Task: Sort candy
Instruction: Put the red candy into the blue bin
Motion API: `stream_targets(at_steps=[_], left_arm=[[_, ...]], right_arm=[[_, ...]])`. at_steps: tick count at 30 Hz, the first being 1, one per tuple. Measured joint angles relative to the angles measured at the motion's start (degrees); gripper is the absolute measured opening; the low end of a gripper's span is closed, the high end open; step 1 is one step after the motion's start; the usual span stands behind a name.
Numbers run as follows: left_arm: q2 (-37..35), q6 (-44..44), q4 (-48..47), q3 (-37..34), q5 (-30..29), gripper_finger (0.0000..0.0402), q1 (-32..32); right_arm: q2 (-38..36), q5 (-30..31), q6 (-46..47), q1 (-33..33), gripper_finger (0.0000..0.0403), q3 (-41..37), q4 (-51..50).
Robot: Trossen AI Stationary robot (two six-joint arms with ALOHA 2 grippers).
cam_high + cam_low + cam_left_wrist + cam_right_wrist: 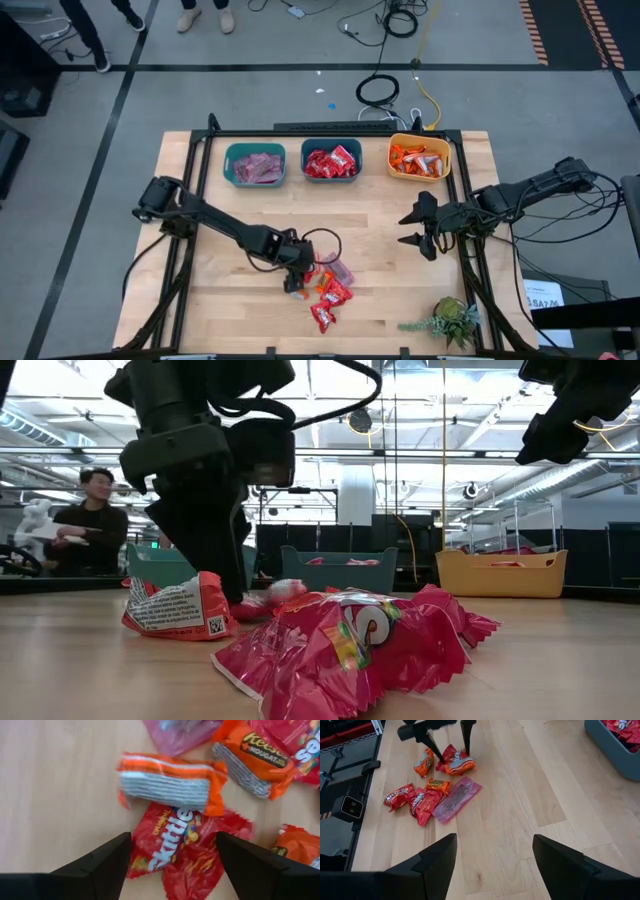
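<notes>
An orange packet lies over the red Skittles packet's far edge, so the robot's left gripper needs to pinch the Skittles packet's uncovered part (182, 847) and pull it clear before lifting.
Several loose candy packets (328, 292) lie on the wooden table near its front edge: red, orange and one pinkish-mauve (457, 797). My left gripper (296, 280) is open and low over the pile's left end. Its fingers stand on either side of a red Skittles packet (175, 845), with an orange packet (167, 782) just beyond it. My right gripper (408, 228) is open and empty above the table, right of centre. Three bins stand at the far edge: a teal one with pinkish candy (254, 165), a teal one with red candy (331, 162) and a yellow one with orange candy (420, 158). My left gripper's fingers (107, 860) come down from above on either side of the red Skittles packet, which lies flat on the table. I cannot tell whether they touch it.
A small potted plant (452, 322) stands at the table's near right corner. Bare wood lies between the pile and the bins. A person (85, 520) sits in the room beyond the table's far edge.
</notes>
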Motion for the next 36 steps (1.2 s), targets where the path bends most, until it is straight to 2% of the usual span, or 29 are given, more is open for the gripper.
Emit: stream_targets(at_steps=[10,13,17,27,29,36], left_arm=[[3.0,-0.1,1.0,0.3,0.3,0.0301,-0.1],[3.1,-0.1,1.0,0.2,0.3,0.0289,-0.1],[3.1,-0.5,1.0,0.2,1.9,0.0243,0.0],[2.2,-0.5,0.7,0.2,4.1,0.0056,0.0],[1.5,-0.5,0.6,0.1,4.0,0.004,-0.1],[-3.2,-0.4,-3.4,-0.3,3.0,0.0025,0.4]], right_arm=[[0.0,0.0,-0.1,0.0,0.0254,0.0,0.0],[0.0,0.0,-0.2,0.0,0.0254,0.0,0.0],[0.0,0.0,-0.2,0.0,0.0254,0.0,0.0],[0.0,0.0,-0.6,0.0,0.0254,0.0,0.0],[0.0,0.0,-0.8,0.0,0.0254,0.0,-0.1],[0.0,0.0,-1.7,0.0,0.0254,0.0,-0.1]])
